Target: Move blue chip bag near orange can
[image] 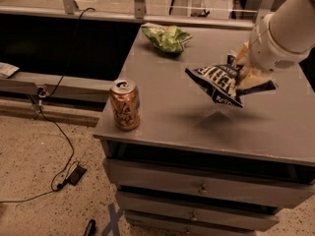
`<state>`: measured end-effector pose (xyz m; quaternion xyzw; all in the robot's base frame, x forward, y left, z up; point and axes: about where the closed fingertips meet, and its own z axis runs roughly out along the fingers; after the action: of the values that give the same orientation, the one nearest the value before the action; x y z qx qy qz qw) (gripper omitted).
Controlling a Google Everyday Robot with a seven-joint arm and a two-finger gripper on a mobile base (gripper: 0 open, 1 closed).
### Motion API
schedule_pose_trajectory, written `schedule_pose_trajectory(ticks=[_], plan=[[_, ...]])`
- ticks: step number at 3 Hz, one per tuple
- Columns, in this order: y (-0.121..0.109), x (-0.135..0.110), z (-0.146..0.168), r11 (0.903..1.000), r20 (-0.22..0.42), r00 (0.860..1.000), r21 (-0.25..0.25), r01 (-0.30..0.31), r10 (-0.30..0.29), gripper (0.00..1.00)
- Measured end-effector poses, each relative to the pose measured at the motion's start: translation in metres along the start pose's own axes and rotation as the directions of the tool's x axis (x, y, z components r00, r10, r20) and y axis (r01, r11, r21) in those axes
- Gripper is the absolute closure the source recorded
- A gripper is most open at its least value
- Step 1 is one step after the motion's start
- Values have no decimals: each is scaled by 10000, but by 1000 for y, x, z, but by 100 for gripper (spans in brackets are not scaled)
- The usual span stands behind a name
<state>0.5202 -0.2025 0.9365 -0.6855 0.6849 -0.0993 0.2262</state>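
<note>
My gripper sets the blue chip bag on the grey top next, close beside the orange can (168, 113), near the front edge.
The blue chip bag (220, 84), dark navy with white lettering, hangs in the air above the grey cabinet top (197, 117), casting a shadow below it. My gripper (247, 72) at the right, on a white arm, is shut on the bag's right end. The orange can (124, 104) stands upright near the front left corner of the top, well left of the bag.
A light green snack bag (166, 36) lies at the back of the top. The cabinet has drawers (197, 188) in front. A black cable (54, 127) runs over the speckled floor at left, beside a dark low ledge (59, 82).
</note>
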Motion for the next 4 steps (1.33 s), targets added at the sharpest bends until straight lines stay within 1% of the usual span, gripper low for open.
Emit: schedule_pose_trajectory(ticks=[1, 2, 3, 4], plan=[[0, -37, 11, 9918, 1269, 9840, 432, 1201, -1247, 100], [5, -70, 24, 9550, 2362, 9260, 368, 2943, -2944, 100], [7, -71, 24, 9268, 2333, 8978, 525, 3719, -3735, 100], [9, -71, 26, 9188, 2300, 8901, 638, 3896, -3935, 100]])
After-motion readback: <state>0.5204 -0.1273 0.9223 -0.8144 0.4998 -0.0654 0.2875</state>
